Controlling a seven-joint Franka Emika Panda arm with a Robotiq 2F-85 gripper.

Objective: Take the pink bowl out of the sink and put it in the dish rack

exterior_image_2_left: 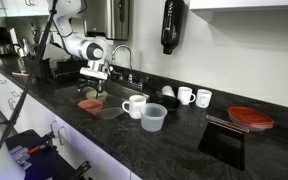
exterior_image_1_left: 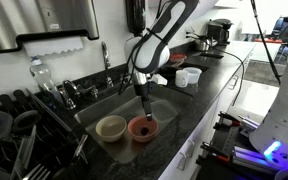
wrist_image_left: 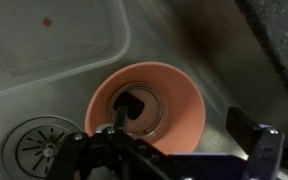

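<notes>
My gripper should next grab the pink bowl at the bowl's rim [exterior_image_1_left: 139, 118] [wrist_image_left: 89, 122] next to the sink drain.
The pink bowl [exterior_image_1_left: 142, 128] sits upright in the sink [exterior_image_1_left: 89, 113], right beside a beige bowl [exterior_image_1_left: 111, 127]. It also shows in an exterior view [exterior_image_2_left: 90, 104] and takes up the middle of the wrist view [wrist_image_left: 169, 110], showing its reddish inside. My gripper [exterior_image_1_left: 142, 104] hangs just above the bowl and is open. In the wrist view the gripper [wrist_image_left: 184, 125] has one finger above the bowl and the other out past its rim. The dish rack [exterior_image_1_left: 24, 145], crowded with dark utensils, stands at the sink's end nearest that exterior camera.
A chrome faucet [exterior_image_1_left: 106, 58] stands behind the sink. The sink drain [wrist_image_left: 34, 150] lies beside the bowl. A white mug [exterior_image_2_left: 134, 105], a clear plastic cup [exterior_image_2_left: 153, 118] and two more mugs [exterior_image_2_left: 186, 95] stand on the black counter [exterior_image_2_left: 184, 135].
</notes>
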